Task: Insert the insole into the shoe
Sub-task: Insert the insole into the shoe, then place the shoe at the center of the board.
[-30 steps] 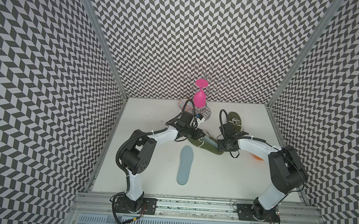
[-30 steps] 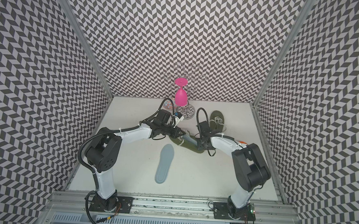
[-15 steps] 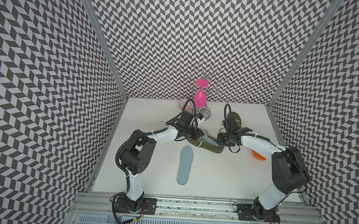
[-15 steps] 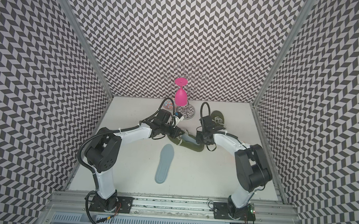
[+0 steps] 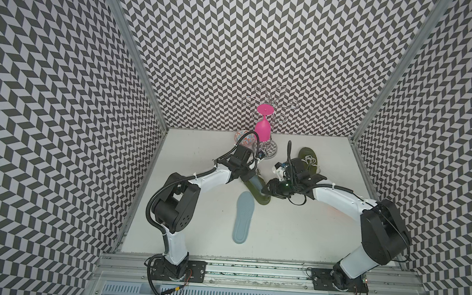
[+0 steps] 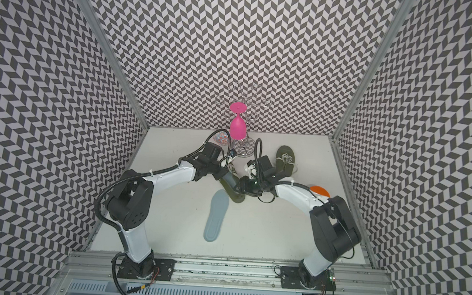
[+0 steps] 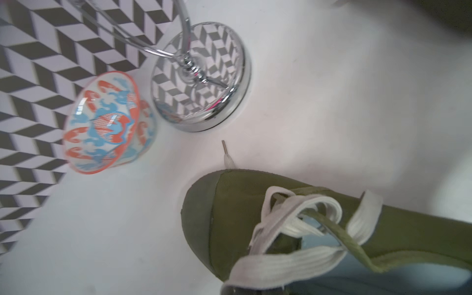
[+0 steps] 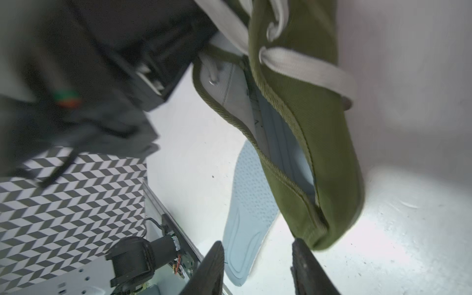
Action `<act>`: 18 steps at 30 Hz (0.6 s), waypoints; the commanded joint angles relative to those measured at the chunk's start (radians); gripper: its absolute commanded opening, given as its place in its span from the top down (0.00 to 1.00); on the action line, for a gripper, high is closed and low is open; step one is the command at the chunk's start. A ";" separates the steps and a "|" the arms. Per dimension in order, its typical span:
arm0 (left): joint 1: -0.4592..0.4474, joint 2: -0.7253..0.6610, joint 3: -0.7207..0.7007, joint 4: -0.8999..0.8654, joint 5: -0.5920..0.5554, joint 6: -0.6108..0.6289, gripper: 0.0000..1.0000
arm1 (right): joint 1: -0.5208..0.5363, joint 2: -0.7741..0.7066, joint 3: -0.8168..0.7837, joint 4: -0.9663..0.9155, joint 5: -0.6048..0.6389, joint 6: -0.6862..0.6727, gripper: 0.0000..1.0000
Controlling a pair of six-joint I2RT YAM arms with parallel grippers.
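Observation:
Next, my left gripper releases the olive shoe on the table (image 5: 227,162) next to the patterned bowl, away from the chrome rack.
An olive shoe (image 5: 260,196) with white laces lies mid-table, heel toward the front. A blue-grey insole (image 8: 281,138) sits inside it. My left gripper (image 5: 251,177) is at the shoe's laced front; its fingers are hidden there and it is shut on the shoe (image 7: 229,217). A second, loose blue-grey insole (image 5: 242,220) lies flat on the table just in front of the heel, also in the right wrist view (image 8: 251,222). My right gripper (image 8: 258,268) stands open beside the heel (image 8: 319,229), holding nothing. In a top view the right gripper (image 5: 268,188) is right of the shoe.
Another olive shoe (image 5: 308,161) lies at the back right. A chrome rack with a pink glass (image 5: 263,127) and a patterned bowl (image 7: 102,122) stand at the back, close behind the left gripper. An orange object (image 6: 319,190) lies by the right arm.
The shoe's heel has swung from pointing right toward the front, held by the left gripper. The right gripper has moved left with the heel and stands open.

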 commanded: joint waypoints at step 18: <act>0.305 -0.002 -0.005 0.308 0.125 0.849 1.00 | -0.085 -0.115 -0.048 -0.176 0.039 -0.119 0.54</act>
